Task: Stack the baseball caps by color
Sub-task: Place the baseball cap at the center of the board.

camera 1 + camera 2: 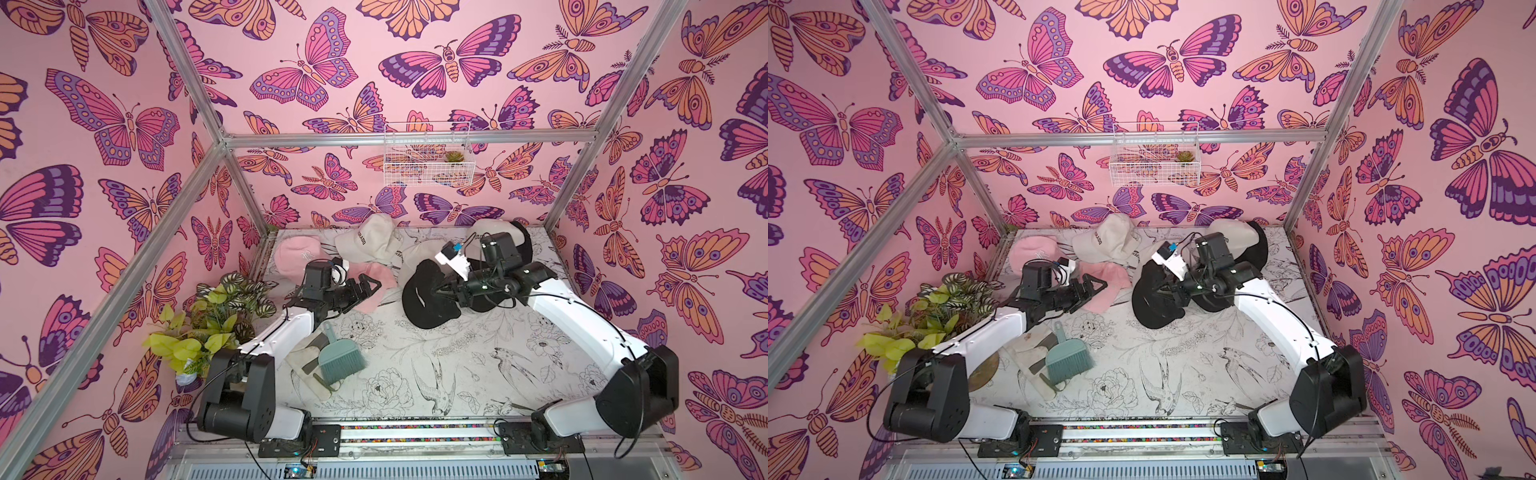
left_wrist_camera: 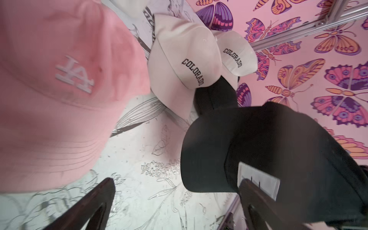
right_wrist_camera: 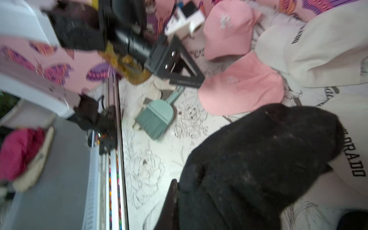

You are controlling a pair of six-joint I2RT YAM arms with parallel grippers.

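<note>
The robot's right gripper should release the black baseball cap on the bare table (image 1: pixel 413 328) (image 3: pixel 195 170) between the teal hand brush and second black cap.
My right gripper (image 1: pixel 437 289) is shut on a black baseball cap (image 1: pixel 422 305) with a white patch (image 2: pixel 258 182), mid-table; in the right wrist view the black cap (image 3: pixel 258 159) hides one finger. A second black cap (image 1: pixel 524 245) lies behind the right arm with a cream cap (image 1: pixel 490 226) on it. Two cream "COLORADO" caps (image 2: pixel 183 61) (image 2: pixel 237 53) lie at the back. One pink cap (image 1: pixel 295 253) sits back left. Another pink cap (image 1: pixel 378 286) lies just beyond my left gripper (image 1: pixel 371 286), which is open and empty (image 2: pixel 177 185).
A teal hand brush (image 1: pixel 341 358) lies on a pale cloth (image 1: pixel 301 361) near the left arm. Potted plants (image 1: pixel 208 324) stand at the table's left edge. A white wire basket (image 1: pixel 428 153) hangs on the back wall.
</note>
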